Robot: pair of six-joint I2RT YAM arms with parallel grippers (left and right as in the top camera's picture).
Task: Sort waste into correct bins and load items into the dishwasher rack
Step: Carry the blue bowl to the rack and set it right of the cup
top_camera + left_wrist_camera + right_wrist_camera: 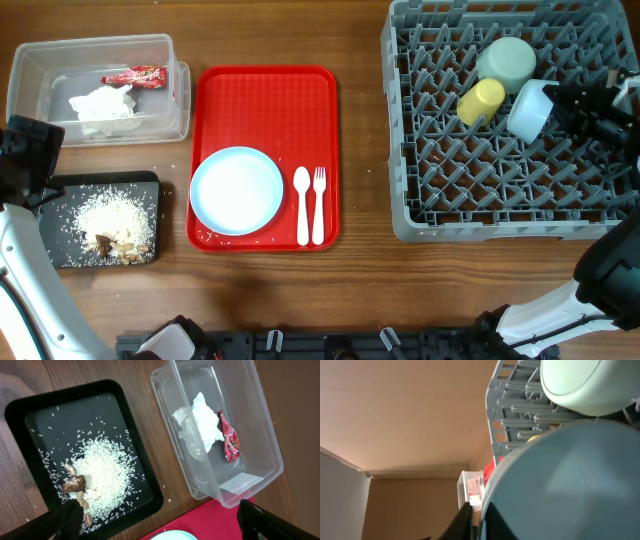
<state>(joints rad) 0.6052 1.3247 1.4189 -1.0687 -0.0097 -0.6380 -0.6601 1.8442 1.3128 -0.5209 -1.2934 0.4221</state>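
Note:
The pale-blue bowl, held tilted over the rack, will be let go by my right gripper on the grey rack's wires (545, 134) in front of the mint-green bowl.
The grey dishwasher rack (400, 150) on the right holds a mint-green bowl (507, 60), a yellow cup (481, 100) and a pale-blue bowl (528, 110) lying on its side. My right gripper (570, 105) is shut on the pale-blue bowl's rim (570, 485), its fingers (476, 517) straddling it. The pale-blue plate (236, 190), white spoon (302, 205) and fork (319, 205) lie on the red tray. The clear tub (30, 70) holds the napkin (200, 422) and red wrapper (229, 437). The black tray (30, 415) holds rice and brown scraps (75, 484). My left gripper (155, 515) is open and empty above the black tray's back-left corner.
The flat red serving tray (265, 100) lies in the middle of the wooden table, between the bins and the rack. A few rice grains are scattered on the wood beside the black tray. The mint-green bowl (585, 385) sits just behind the held bowl.

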